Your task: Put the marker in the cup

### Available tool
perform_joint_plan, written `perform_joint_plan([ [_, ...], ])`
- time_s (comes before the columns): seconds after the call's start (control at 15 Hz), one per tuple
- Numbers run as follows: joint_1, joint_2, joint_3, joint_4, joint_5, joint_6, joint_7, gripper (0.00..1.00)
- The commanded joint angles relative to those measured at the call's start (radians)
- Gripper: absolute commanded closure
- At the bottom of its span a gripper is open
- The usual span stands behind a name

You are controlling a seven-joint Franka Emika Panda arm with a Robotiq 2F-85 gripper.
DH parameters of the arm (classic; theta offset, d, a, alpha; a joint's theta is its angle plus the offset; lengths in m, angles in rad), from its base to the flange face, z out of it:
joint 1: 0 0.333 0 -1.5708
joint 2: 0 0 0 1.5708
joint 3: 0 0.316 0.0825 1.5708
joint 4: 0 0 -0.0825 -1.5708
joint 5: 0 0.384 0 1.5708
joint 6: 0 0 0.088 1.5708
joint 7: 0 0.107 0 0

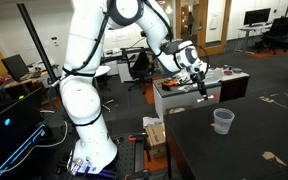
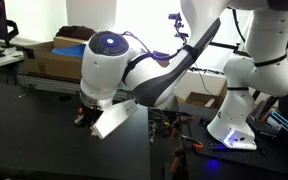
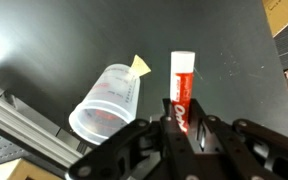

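Observation:
The robot's gripper needs to release the red marker inside the clear plastic cup [image 1: 219,121] [image 3: 105,104], so that it leans against the cup's side nearer the table's edge. The marker is now in the air near the cup.
My gripper [image 3: 180,122] is shut on the red marker [image 3: 182,82], whose pale tip points away from the wrist. In the wrist view the clear plastic cup [image 3: 107,101] stands on the dark table just beside the marker's tip, apart from it. In an exterior view the gripper [image 1: 203,89] holds the marker [image 1: 205,93] in the air, above and a little to one side of the cup [image 1: 223,121]. In an exterior view the arm's wrist [image 2: 109,70] hides the cup and the marker.
A small yellow tape scrap [image 3: 140,65] lies on the dark table [image 3: 74,45] behind the cup. A metal rail [image 3: 14,115] runs along the table's edge. Cardboard boxes [image 2: 54,58] and office desks [image 1: 189,95] stand around the table.

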Motion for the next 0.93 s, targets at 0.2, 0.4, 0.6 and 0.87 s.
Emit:
perform_joint_plan([
  [0.2, -0.038, -0.073, 0.049, 0.012, -0.164, -0.207, 0.151, 0.95],
  [0.4, -0.069, -0.069, 0.084, 0.044, -0.210, -0.321, 0.199, 0.95],
  [0.6, -0.102, -0.055, 0.117, 0.079, -0.246, -0.432, 0.241, 0.95],
  [0.87, -0.128, -0.030, 0.146, 0.116, -0.315, -0.551, 0.328, 0.95],
])
